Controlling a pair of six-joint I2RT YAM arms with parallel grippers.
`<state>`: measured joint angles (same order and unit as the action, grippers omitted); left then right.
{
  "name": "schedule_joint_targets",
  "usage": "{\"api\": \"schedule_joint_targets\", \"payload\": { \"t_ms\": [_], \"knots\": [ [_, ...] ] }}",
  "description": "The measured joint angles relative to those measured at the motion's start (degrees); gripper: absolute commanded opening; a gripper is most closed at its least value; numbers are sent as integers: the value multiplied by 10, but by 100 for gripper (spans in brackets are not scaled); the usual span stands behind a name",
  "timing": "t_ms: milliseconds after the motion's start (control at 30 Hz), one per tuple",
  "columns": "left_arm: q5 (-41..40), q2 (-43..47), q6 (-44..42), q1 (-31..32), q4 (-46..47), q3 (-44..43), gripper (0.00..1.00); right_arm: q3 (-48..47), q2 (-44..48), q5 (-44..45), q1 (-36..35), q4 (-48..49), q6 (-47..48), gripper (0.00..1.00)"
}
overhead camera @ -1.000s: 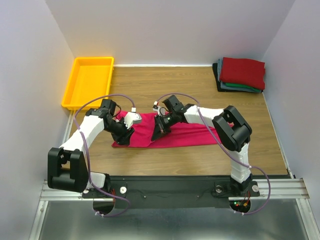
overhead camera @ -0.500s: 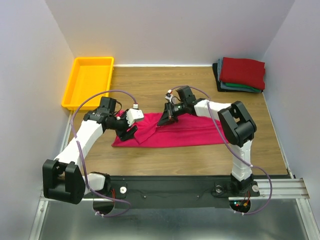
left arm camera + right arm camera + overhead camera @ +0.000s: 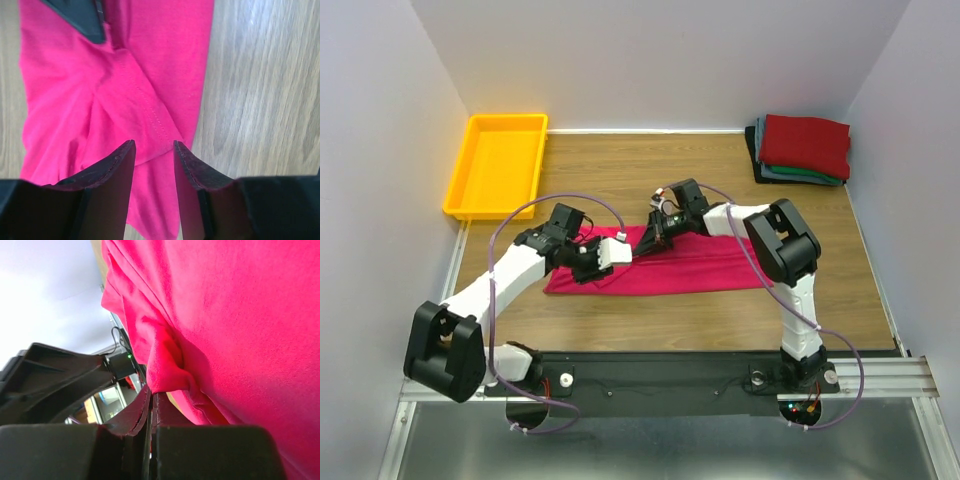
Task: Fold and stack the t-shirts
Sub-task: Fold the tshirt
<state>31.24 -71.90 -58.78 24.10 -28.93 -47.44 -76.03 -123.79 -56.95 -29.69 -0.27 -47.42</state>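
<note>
The crimson t-shirt's stitched hem lies at a slant across the t-shirt's band. I will use my left gripper to pinch the hem's corner (image 3: 178, 139) and pull it toward the band's far edge.
The crimson t-shirt (image 3: 700, 265) lies as a long band across the middle of the table. My left gripper (image 3: 600, 262) hovers over its left half; in the left wrist view the jaws stand open (image 3: 154, 150) above a stitched hem of that shirt (image 3: 115, 85), holding nothing. Over the middle of the band my right gripper (image 3: 655, 235) is shut, pinching a bunched fold (image 3: 167, 367) between its fingers (image 3: 152, 397). Folded t-shirts are stacked at the back right: dark red (image 3: 805, 143) on top, then teal-green (image 3: 800, 176), with dark grey (image 3: 757, 150) beneath.
A yellow plastic tray (image 3: 498, 165) sits at the back left corner. White walls close in the table on three sides. The arm bases stand on the black rail (image 3: 660, 375) at the near edge.
My left gripper has slid right along the shirt from its left end, and the raised left fold now lies flat. The right gripper moved up and back, still pinching cloth.
</note>
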Motion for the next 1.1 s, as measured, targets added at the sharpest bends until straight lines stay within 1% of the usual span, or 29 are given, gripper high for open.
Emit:
{"api": "schedule_joint_targets", "payload": {
  "t_ms": [233, 467, 567, 600, 700, 733, 767, 800, 867, 900, 967, 1000, 1067, 1100],
  "knots": [
    [-17, -38, -71, 11, -10, 2, 55, 0, 0, -3, 4, 8, -5, 0],
    [-28, -94, -138, 14, -40, -2, 53, 0, 0, -5, 4, 8, -7, 1],
    [-30, -113, -155, 14, -49, -7, 46, 0, -1, -5, 4, 9, -8, 1],
    [-30, -115, -158, 14, -51, -9, 39, 0, -2, -5, 4, 9, -8, 1],
    [-30, -132, -167, 15, -54, -24, 27, 0, -4, -7, 4, 9, -9, 0],
    [-30, -137, -169, 15, -54, -30, 21, 0, -5, -7, 4, 9, -9, 1],
    [-30, -140, -170, 15, -54, -34, 17, 0, -5, -7, 5, 9, -9, 1],
    [-30, -141, -172, 15, -56, -37, 10, 0, -5, -8, 5, 9, -9, 1],
    [-30, -141, -175, 15, -59, -45, 8, 0, -5, -9, 7, 9, -9, 1],
    [-30, -141, -176, 14, -64, -52, 8, 0, -5, -10, 8, 9, -9, 1],
    [-28, -141, -178, 14, -70, -63, 15, 0, -5, -12, 10, 9, -9, 1],
    [-28, -142, -179, 13, -77, -70, 25, 0, -5, -14, 11, 9, -9, 0],
    [-28, -144, -184, 13, -90, -85, 35, 0, -5, -16, 14, 9, -8, 1],
    [-27, -145, -184, 13, -96, -93, 38, 0, -5, -16, 15, 9, -8, 1]
  ]
}}
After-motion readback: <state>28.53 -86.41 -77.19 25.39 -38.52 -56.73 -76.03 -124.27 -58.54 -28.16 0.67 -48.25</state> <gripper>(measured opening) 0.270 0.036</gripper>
